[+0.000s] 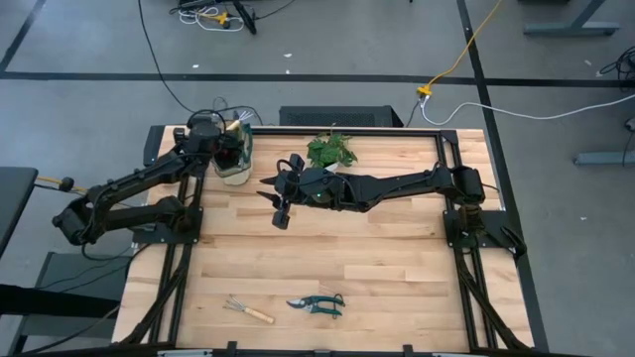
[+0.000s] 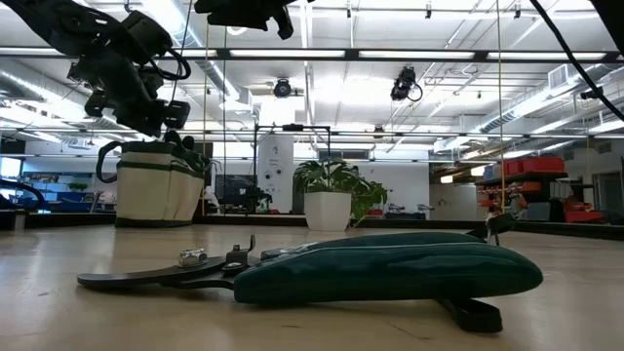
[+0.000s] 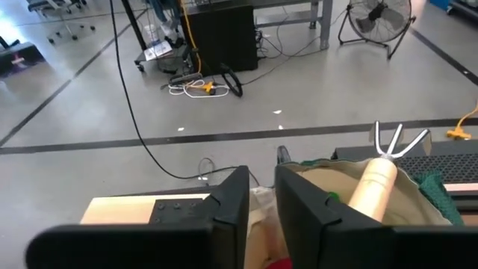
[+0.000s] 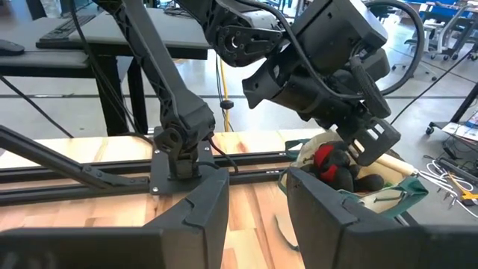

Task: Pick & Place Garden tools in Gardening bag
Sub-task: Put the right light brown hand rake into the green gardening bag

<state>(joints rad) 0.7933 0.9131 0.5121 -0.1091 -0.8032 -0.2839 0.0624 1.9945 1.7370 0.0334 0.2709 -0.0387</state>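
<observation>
The tool's metal tines poke out past the bag's rim, so the robot's left gripper will come from above, grab the tool's wooden handle [image 3: 375, 187] and pull it inside.
The beige gardening bag [image 1: 238, 171] stands at the table's far left; it also shows in the low view [image 2: 156, 190]. A wooden-handled tool with metal tines [image 3: 373, 187] sticks up out of it, and black-and-red gloves [image 4: 328, 164] lie in its mouth. My left gripper [image 1: 230, 149] hovers just above the bag's mouth, its fingers [image 3: 231, 202] a little apart and empty. My right gripper [image 1: 278, 208] is open and empty above the table's middle. The teal-handled shears [image 1: 317, 303] and a small wooden-handled rake [image 1: 248, 311] lie flat near the front edge. I cannot make out the spray bottle.
A leafy plant in a white pot [image 1: 332, 149] stands at the far edge, just right of the bag and beside my right arm. Bare wood lies between the arms and the tools at the front. The shears fill the low view's foreground [image 2: 390, 273].
</observation>
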